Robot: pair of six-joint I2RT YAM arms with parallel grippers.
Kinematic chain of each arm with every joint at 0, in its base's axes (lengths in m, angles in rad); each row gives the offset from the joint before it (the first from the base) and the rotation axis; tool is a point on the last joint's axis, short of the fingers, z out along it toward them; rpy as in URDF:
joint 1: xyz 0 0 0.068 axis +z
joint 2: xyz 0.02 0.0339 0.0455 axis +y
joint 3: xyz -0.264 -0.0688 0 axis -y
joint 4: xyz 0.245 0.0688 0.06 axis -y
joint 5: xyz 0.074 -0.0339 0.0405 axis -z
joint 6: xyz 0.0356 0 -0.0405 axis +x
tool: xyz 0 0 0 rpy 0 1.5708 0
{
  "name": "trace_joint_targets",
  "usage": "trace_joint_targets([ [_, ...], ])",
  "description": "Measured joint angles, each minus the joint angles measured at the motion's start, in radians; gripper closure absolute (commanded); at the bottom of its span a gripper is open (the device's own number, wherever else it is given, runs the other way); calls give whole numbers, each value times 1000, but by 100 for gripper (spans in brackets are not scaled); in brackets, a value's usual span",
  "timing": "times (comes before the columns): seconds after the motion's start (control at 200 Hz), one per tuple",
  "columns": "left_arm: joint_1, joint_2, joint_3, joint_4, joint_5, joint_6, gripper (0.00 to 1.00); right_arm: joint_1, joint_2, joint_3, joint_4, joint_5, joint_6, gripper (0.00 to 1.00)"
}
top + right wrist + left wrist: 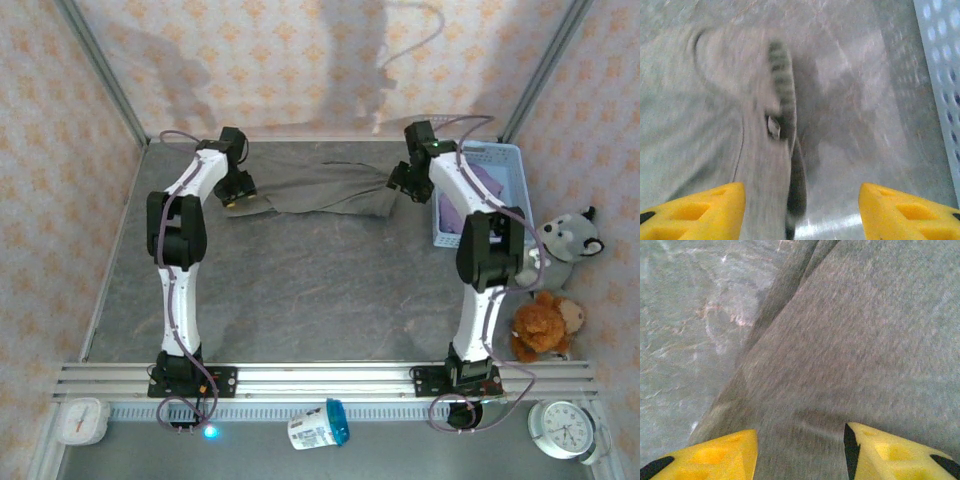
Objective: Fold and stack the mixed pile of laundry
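The garment's near edge has a kink beside my left gripper, so my left gripper needs to pinch the garment's end corner (232, 211) and pull that edge straight before folding.
The olive-grey garment (320, 190) lies spread in a long flat strip across the back of the table, stretched between my two grippers. My left gripper (238, 190) hovers at its left end. Its yellow fingers (715, 455) stand apart, with blurred grey cloth (850, 340) below and nothing pinched. At the right end my right gripper (405, 180) is open too, its fingertips (890, 210) wide apart above the garment's ribbed edge (782, 90) and bare table. The lavender T-shirt (470, 205) lies bunched in the light blue basket (505, 155).
The basket stands at the back right against the wall. A grey wolf plush (570, 240) and a brown plush (545, 325) sit on the table at its right edge. A cup (320, 425) and two clocks lie in front of the arm bases. Grey tabletop (320, 290) stretches between the arms.
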Motion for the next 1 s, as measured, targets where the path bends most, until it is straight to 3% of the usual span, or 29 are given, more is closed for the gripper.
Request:
trace_joint_targets([
  [0.135, 2, -105, -97, 7, 4, -23, 47, 35, -75, -135, 52, -39, 0, 39],
  [0.26, 12, -163, -171, 45, 20, -70, 36, 58, -49, -176, 98, -76, 0, 40],
  [0.36, 23, -170, -225, 94, 33, -123, 35, 63, -12, -169, 140, -87, -1, 42],
  [0.42, 29, -169, -251, 118, 35, -154, 36, 62, 24, -145, 152, -86, -8, 46],
  [0.525, 31, -161, -264, 152, 40, -214, 39, 62, 90, -96, 158, -83, -27, 63],
  [0.636, 31, -141, -264, 196, 41, -269, 46, 62, 115, -80, 161, -74, -37, 79],
  [0.711, 31, -119, -264, 219, 41, -300, 57, 62, 115, -80, 161, -69, -48, 87],
  [0.816, 31, -91, -264, 238, 41, -335, 69, 62, 115, -79, 156, -58, -73, 94],
  [0.916, 31, -80, -264, 240, 40, -342, 87, 62, 115, -79, 148, -35, -99, 100],
  [0.956, 31, -80, -263, 241, 40, -346, 99, 62, 115, -79, 140, -25, -107, 100],
  [1.001, 31, -79, -262, 239, 38, -334, 100, 62, 114, -79, 129, -13, -117, 100],
])
